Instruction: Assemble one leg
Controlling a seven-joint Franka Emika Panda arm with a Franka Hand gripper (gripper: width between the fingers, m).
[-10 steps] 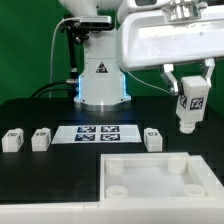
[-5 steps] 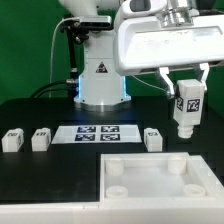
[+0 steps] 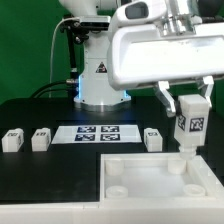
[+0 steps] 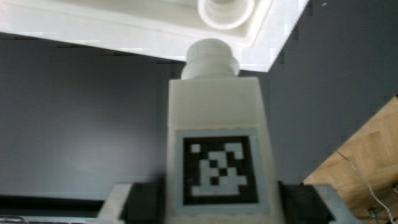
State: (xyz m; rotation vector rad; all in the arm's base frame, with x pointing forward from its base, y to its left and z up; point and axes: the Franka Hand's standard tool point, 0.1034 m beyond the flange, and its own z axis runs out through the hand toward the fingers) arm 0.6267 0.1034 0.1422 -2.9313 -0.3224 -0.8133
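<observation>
My gripper needs to release the white leg upright in the panel's near corner socket (image 3: pixel 194 190) (image 4: pixel 226 11), on the side of the panel under the gripper.
My gripper (image 3: pixel 189 104) is shut on one white leg (image 3: pixel 189 124), a square block with a black-and-white tag, and holds it upright above the near right corner of the large white tray-like panel (image 3: pixel 150 180). In the wrist view the leg (image 4: pixel 217 140) fills the middle, its round peg end pointing toward a round corner socket (image 4: pixel 228 12) of the panel (image 4: pixel 107 25); the dark fingers (image 4: pixel 135 203) press on both its sides. Three more legs lie on the table: two at the exterior view's left (image 3: pixel 12 140) (image 3: pixel 41 138) and one (image 3: pixel 153 138) behind the panel.
The marker board (image 3: pixel 99 134) lies flat between the loose legs. The robot's white base (image 3: pixel 100 80) stands behind it. A near socket (image 3: pixel 118 187) shows in the panel's left corner. The table is black.
My gripper with the leg has moved downward, closer to the panel's near right corner. The other legs and the panel have not moved.
</observation>
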